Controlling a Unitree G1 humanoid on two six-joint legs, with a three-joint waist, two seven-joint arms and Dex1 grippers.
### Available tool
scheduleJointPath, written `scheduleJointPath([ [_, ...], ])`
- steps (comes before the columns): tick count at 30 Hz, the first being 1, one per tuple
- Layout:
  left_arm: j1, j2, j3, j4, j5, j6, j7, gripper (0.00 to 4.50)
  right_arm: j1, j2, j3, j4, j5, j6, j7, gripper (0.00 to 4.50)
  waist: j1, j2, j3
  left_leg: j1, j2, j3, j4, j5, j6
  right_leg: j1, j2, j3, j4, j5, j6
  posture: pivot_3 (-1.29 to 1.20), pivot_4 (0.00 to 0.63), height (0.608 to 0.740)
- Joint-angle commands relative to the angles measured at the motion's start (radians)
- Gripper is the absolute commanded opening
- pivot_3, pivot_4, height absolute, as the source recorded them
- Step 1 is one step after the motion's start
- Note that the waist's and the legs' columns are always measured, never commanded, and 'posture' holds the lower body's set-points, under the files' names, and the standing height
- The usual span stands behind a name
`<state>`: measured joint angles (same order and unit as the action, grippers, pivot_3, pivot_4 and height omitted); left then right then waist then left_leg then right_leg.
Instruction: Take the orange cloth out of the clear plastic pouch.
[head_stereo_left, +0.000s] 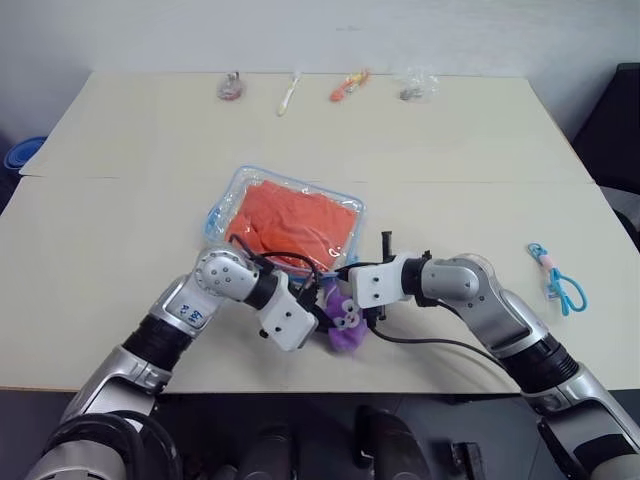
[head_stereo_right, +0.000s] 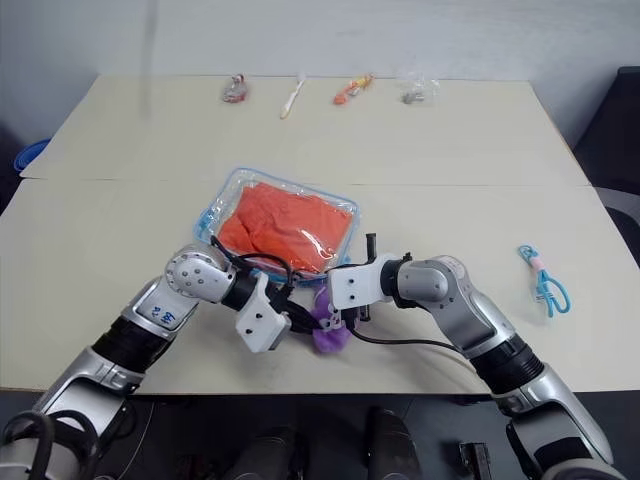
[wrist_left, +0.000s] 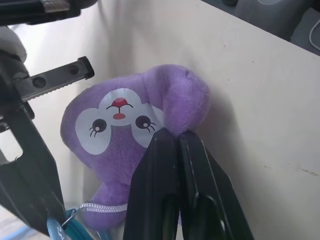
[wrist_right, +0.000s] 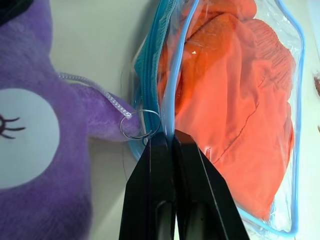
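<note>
Next, I set the purple plush toy, now lying just in front of the pouch, down on the table (head_stereo_left: 221, 290) under the arm of my left gripper, before the pouch.
The clear plastic pouch (head_stereo_left: 233, 196), trimmed in light blue, lies flat at the table's middle with the orange cloth (head_stereo_left: 300, 225) folded inside it. My right gripper (wrist_right: 167, 139) is shut on the pouch's blue zipper edge at its near corner, beside a small metal ring (wrist_right: 140, 124). A braided cord links that ring to a purple plush toy (head_stereo_left: 345, 322) lying just in front of the pouch. My left gripper (wrist_left: 172, 136) is shut, pinching a limb of the plush toy. The two grippers (head_stereo_left: 335, 305) meet close together at that corner.
Along the table's far edge lie a small dark item (head_stereo_left: 231, 88), a white stick (head_stereo_left: 290, 93), a slim orange item (head_stereo_left: 349, 86) and a small clear wrapper bag (head_stereo_left: 415, 85). A blue cord piece (head_stereo_left: 558, 282) lies at the right.
</note>
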<state>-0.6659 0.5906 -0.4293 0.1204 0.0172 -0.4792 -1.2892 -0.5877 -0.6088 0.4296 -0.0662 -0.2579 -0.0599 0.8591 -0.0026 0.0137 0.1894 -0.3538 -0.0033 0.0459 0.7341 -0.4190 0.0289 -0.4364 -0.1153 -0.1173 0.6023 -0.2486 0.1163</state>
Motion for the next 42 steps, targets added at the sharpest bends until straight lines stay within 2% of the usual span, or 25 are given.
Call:
scheduleJointPath([
  [1,0.007,0.035,0.042,-0.043,-0.066,-0.014,-0.021,0.01,-0.003,-0.006,-0.039,-0.012,-0.005,-0.012,-0.009,0.00,0.000,0.000,0.000,0.000,0.000,0.000,0.000,0.000,0.000,0.000,0.000,0.000,0.000,0.000,0.000,0.00,0.150,0.740],
  [10,0.071,0.215,0.132,-0.053,-0.160,0.000,-0.102,0.01,0.010,-0.045,-0.082,-0.030,0.028,-0.028,0.014,0.00,0.002,0.000,0.000,0.000,0.000,-0.004,0.000,0.000,0.000,0.000,0.000,0.000,0.000,0.000,0.000,0.00,0.150,0.740],
  [20,0.153,0.330,0.257,-0.085,-0.197,0.088,-0.085,0.01,0.071,-0.098,-0.126,-0.055,0.033,-0.060,0.016,0.00,0.001,0.000,0.000,0.000,0.000,-0.004,0.000,0.000,0.000,0.000,0.000,0.000,0.000,0.000,0.000,0.00,0.150,0.740],
  [25,0.207,0.399,0.341,-0.044,-0.199,0.119,-0.060,0.01,0.126,-0.161,-0.179,-0.088,0.047,-0.090,0.024,0.00,0.001,0.000,0.000,0.000,0.000,-0.003,0.000,0.000,0.000,0.000,0.000,0.000,0.000,0.000,0.000,0.00,0.150,0.740],
  [34,0.263,0.517,0.482,-0.062,-0.314,0.416,-0.066,0.01,0.167,-0.262,-0.259,-0.032,0.080,-0.277,0.022,0.00,0.001,0.000,0.000,0.000,0.001,-0.002,-0.001,0.000,0.000,0.000,0.000,0.000,0.000,0.000,0.000,0.00,0.150,0.740],
  [38,0.233,0.544,0.511,-0.031,-0.326,0.485,-0.076,0.01,0.166,-0.305,-0.262,0.037,0.080,-0.429,0.021,0.00,0.001,0.000,0.000,0.000,0.000,0.000,-0.001,0.000,0.000,0.000,0.000,0.000,0.000,0.000,0.000,0.00,0.150,0.740],
  [42,0.189,0.561,0.513,0.031,-0.309,0.499,-0.087,0.01,0.147,-0.316,-0.263,0.103,0.084,-0.490,0.011,0.00,-0.001,0.000,0.000,0.000,0.000,0.002,-0.001,0.000,0.000,0.000,0.000,0.000,0.000,0.000,0.000,0.00,0.150,0.740],
])
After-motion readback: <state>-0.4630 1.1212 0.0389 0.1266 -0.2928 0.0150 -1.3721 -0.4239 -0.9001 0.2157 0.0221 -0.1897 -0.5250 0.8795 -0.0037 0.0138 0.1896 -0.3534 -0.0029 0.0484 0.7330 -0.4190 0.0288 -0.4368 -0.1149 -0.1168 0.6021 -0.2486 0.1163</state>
